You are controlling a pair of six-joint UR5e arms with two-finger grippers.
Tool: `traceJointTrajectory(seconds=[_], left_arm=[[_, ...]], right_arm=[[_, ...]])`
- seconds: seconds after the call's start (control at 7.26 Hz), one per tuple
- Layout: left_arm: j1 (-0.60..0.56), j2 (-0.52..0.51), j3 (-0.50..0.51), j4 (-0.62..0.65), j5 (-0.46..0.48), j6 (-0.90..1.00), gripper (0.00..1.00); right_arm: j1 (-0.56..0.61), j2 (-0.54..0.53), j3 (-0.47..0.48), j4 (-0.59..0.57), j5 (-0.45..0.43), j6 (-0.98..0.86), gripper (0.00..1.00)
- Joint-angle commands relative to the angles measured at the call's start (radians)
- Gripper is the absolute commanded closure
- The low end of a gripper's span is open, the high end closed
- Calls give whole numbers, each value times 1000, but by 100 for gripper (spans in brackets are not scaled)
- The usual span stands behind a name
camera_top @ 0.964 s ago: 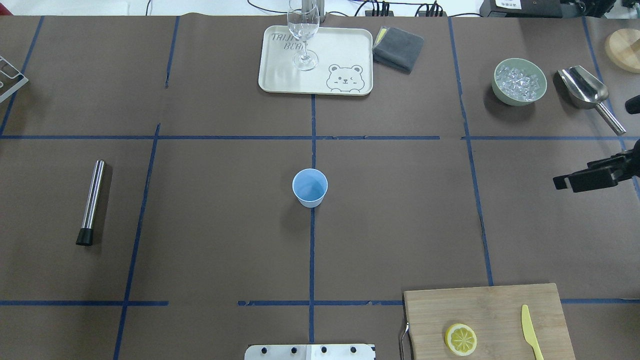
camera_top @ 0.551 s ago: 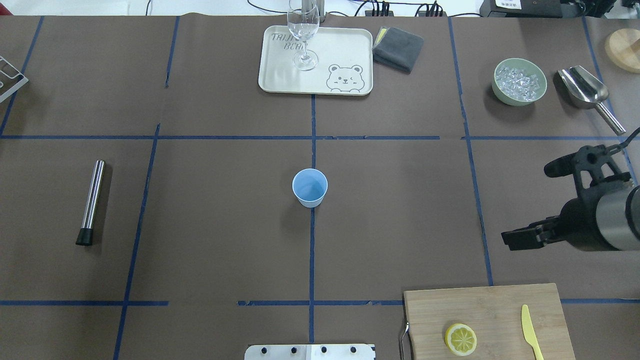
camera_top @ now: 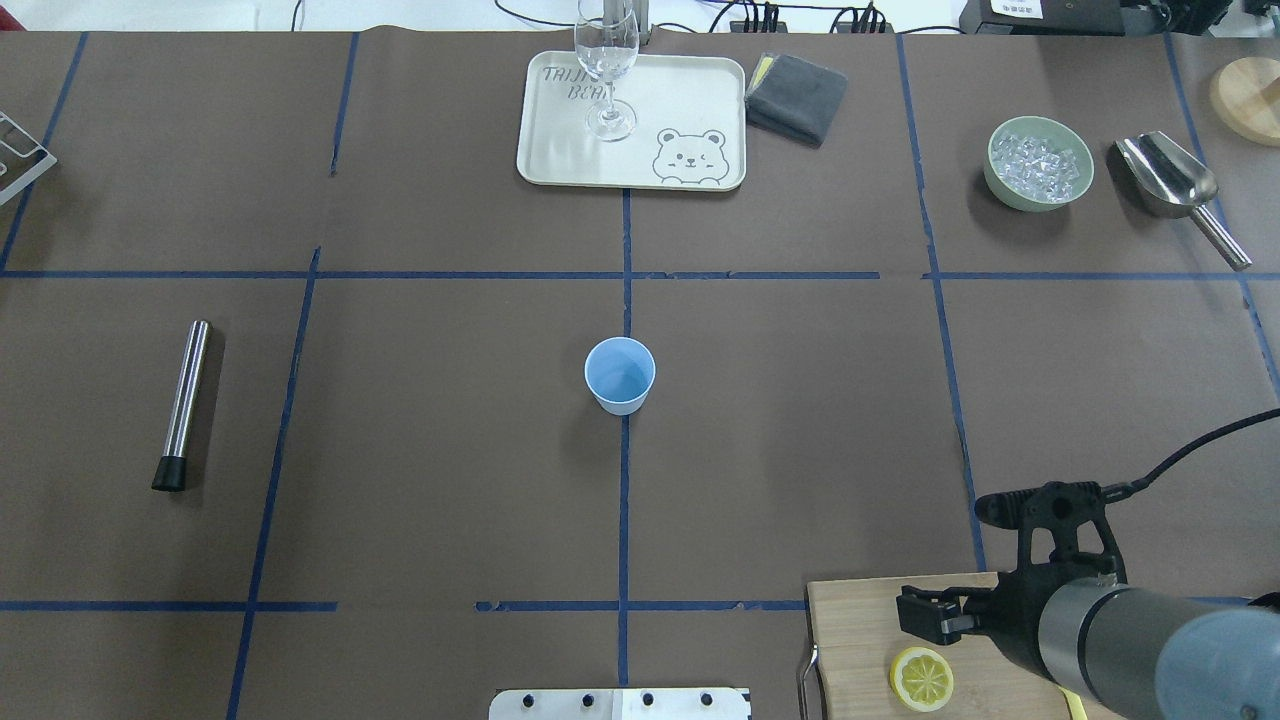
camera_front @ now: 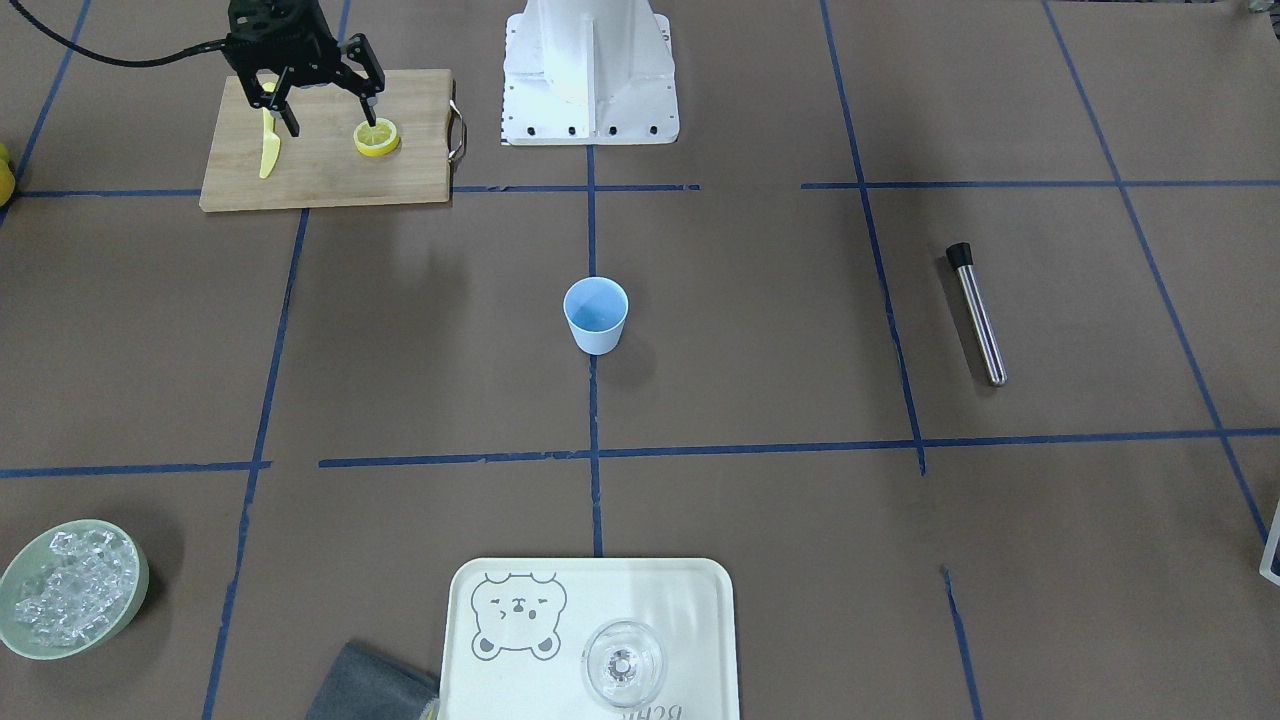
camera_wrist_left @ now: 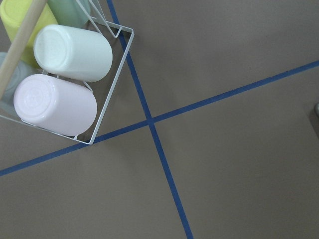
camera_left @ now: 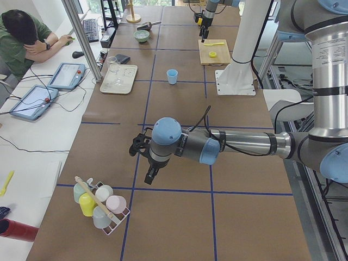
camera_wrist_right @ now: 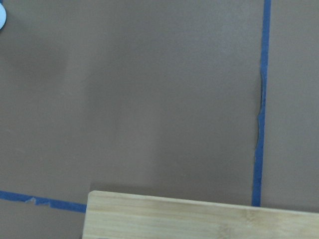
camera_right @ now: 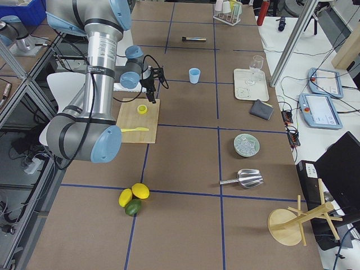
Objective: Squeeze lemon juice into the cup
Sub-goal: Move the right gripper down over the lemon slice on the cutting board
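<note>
Next, my right gripper goes to the lemon slice's outer edge [camera_front: 377,137] on the cutting board and closes there from both sides.
The lemon [camera_top: 921,678] is a thick yellow slice lying flat on a wooden cutting board [camera_top: 860,620] at the near right; it also shows in the front view [camera_front: 377,137]. The light-blue cup [camera_top: 620,374] stands upright at the table's middle [camera_front: 596,313], far from both grippers. My right gripper [camera_front: 330,112] is open and empty, hovering over the board just beside the slice without touching it [camera_top: 945,555]. My left gripper [camera_left: 140,163] shows only in the left side view, near a cup rack, and is empty; I cannot tell whether it is open.
A yellow knife [camera_front: 266,150] lies on the board beside the slice. A cream tray [camera_top: 690,110] with a clear glass [camera_top: 606,70], a grey cloth [camera_top: 797,95], a green bowl of ice [camera_top: 1038,163], a metal scoop [camera_top: 1175,185] and a steel tube [camera_top: 183,403] are around the table. The cup rack [camera_wrist_left: 75,74] is under the left wrist.
My right arm has swung from the table's right edge toward the near side and now hangs over the cutting board. Its gripper stays open. The cup and the lemon slice have not moved.
</note>
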Motion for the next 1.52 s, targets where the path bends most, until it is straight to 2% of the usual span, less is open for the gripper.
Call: traceJointTrajectory(seconds=[0.0, 0.14, 0.28, 1.1, 1.38], left_arm=[[0, 0, -1, -3, 0, 2, 0], [0, 1, -7, -3, 2, 0, 0], [0, 1, -8, -3, 0, 0, 0], [-2, 1, -15, -3, 2, 0, 0], [-2, 1, -17, -3, 2, 0, 0]], right_arm=[[-120, 3, -43, 12, -110, 69, 0], [-133, 16, -96, 27, -112, 70, 1], [-134, 23, -147, 113, -116, 67, 1], [-186, 10, -178, 121, -118, 70, 3], [-188, 14, -198, 126, -117, 69, 7]])
